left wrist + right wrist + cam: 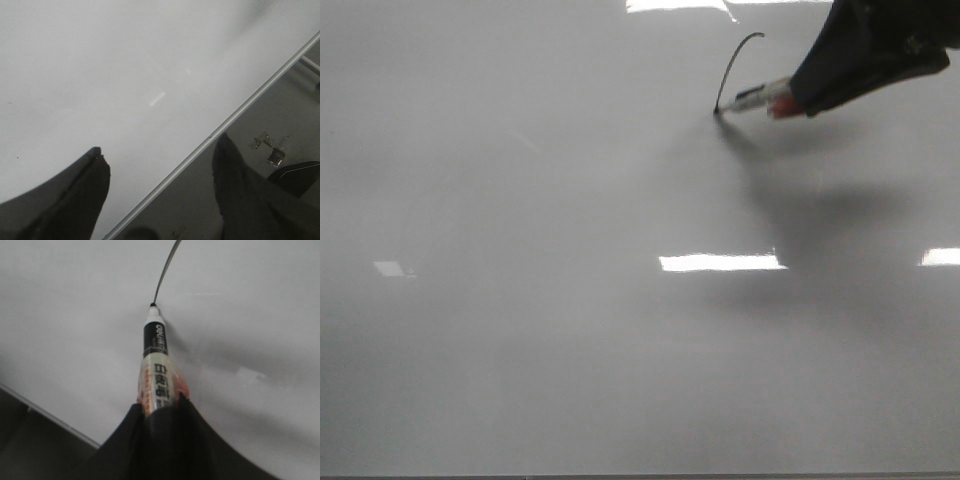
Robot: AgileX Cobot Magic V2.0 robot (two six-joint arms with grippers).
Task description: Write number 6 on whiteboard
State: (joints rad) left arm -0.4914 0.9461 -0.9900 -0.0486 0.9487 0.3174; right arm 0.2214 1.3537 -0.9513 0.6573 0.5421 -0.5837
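Once the loop of the 6 is drawn, the marker should pass from my right gripper to my left gripper, which should close on the marker's black band (741,97) near its writing tip.
The glossy grey-white whiteboard (540,300) fills the front view. A thin black curved stroke (732,66), only the top tail of the number 6, runs down and left near the top of the front view. My right gripper (800,98) is shut on a marker (760,99) with a white, black and orange barrel; its tip touches the stroke's lower end. In the right wrist view the marker (156,365) sticks out from between my shut fingers (131,426) and its tip meets the stroke (164,271). My left gripper (157,165) is open and empty over the whiteboard's metal edge (215,132).
Bright rectangular glare patches (720,262) lie on the board. In the left wrist view a dark floor with small debris (272,150) lies beyond the board's edge. The board's edge also shows in the right wrist view (50,417).
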